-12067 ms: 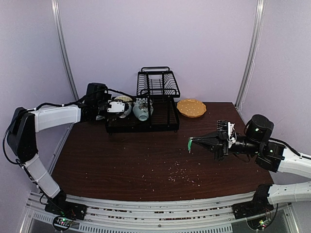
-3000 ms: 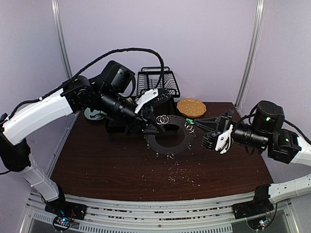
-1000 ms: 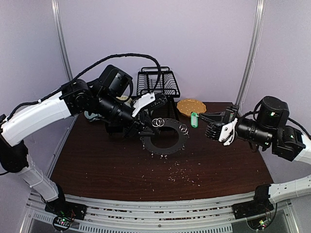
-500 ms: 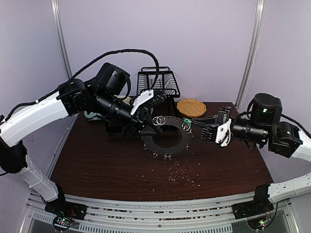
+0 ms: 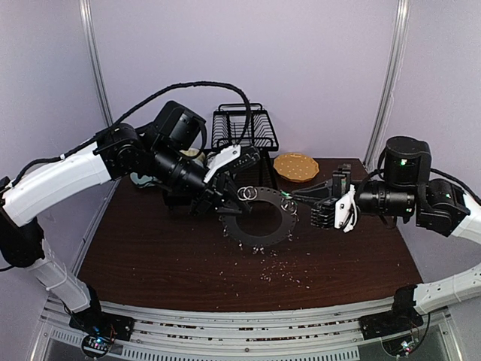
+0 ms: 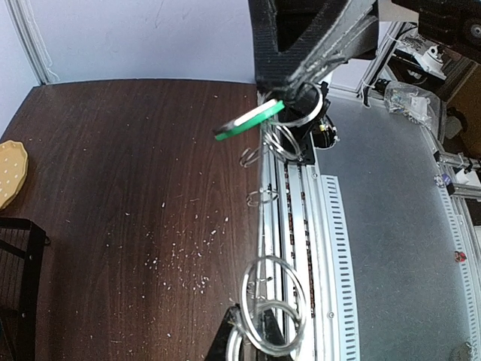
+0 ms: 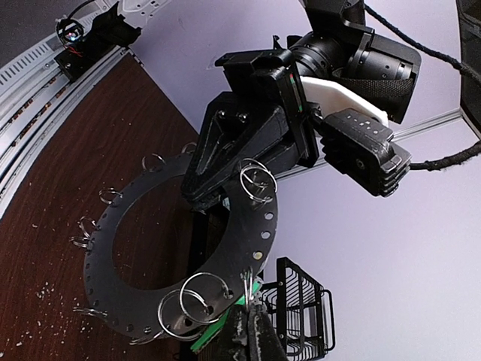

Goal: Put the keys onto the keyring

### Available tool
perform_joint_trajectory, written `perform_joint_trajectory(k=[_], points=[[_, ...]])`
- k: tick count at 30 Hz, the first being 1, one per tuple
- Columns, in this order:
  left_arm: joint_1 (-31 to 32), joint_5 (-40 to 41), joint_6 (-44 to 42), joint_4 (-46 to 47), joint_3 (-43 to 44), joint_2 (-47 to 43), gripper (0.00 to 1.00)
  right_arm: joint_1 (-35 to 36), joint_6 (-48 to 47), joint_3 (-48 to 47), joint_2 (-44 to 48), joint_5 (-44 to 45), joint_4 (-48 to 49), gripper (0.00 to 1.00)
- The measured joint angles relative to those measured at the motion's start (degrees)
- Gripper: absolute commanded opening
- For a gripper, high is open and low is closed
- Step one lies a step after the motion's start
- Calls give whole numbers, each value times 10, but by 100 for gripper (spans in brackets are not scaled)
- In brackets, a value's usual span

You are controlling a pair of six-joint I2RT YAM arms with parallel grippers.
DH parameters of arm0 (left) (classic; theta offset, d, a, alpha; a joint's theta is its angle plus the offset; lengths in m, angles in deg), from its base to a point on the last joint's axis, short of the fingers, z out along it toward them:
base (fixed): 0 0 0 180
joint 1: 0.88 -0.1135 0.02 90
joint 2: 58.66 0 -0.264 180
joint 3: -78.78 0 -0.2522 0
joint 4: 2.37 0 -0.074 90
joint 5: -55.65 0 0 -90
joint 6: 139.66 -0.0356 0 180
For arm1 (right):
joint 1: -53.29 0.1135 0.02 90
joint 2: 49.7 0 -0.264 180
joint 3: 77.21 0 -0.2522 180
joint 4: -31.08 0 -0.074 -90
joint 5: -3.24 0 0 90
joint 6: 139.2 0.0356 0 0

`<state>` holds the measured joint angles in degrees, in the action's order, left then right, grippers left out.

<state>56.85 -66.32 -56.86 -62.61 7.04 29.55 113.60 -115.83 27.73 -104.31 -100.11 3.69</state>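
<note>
The robot's left gripper should set the keyring, now held tilted above the table, down on the dark tabletop (image 5: 234, 283) (image 6: 209, 344) beside the pale crumbs, near the metal rail.
The keyring (image 5: 234, 222) is a flat dark disc fringed with wire loops, held tilted above the table. My left gripper (image 5: 225, 201) is shut on its left rim. In the right wrist view the disc (image 7: 244, 226) fills the middle, with the left gripper (image 7: 218, 169) clamped on its upper edge. My right gripper (image 5: 291, 199) is shut on a green-headed key (image 5: 286, 197) at the disc's right rim. Close up, the key (image 7: 214, 335) lies against a wire loop at the tips of my right gripper (image 7: 254, 327). The left wrist view shows the key (image 6: 248, 120) beside the edge-on disc.
A black wire dish rack (image 5: 244, 143) stands at the back of the table, a round yellow plate (image 5: 295, 166) to its right. Pale crumbs (image 5: 282, 267) are scattered on the dark tabletop in front. A metal rail (image 5: 240, 331) runs along the near edge.
The right gripper has carried the green key up, from clear of the disc to its right rim. The left arm has brought the disc over the middle of the table.
</note>
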Motion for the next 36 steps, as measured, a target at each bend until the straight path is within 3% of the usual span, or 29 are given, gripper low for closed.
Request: perform_joint_trajectory(k=[6, 11, 17, 23, 28, 32, 36], points=[[-2, 4, -4, 15, -41, -11, 0, -11, 65, -3, -5, -6, 11, 0], [-60, -37, 25, 59, -201, -31, 0, -48, 132, 20, 20, -7, 43, 0], [-109, -81, 119, 167, -389, -2, 0, -56, 171, 47, 51, -15, 56, 0], [-120, -155, 196, 287, -436, 63, 0, -57, 176, 47, 49, -28, 56, 0], [-150, -190, 224, 343, -442, 111, 26, -57, 177, 55, 41, -50, 53, 0], [-175, -140, 215, 327, -440, 142, 46, -57, 185, 58, 34, -72, 47, 0], [-182, -54, 203, 310, -437, 115, 50, -57, 189, 58, 34, -104, 47, 0]])
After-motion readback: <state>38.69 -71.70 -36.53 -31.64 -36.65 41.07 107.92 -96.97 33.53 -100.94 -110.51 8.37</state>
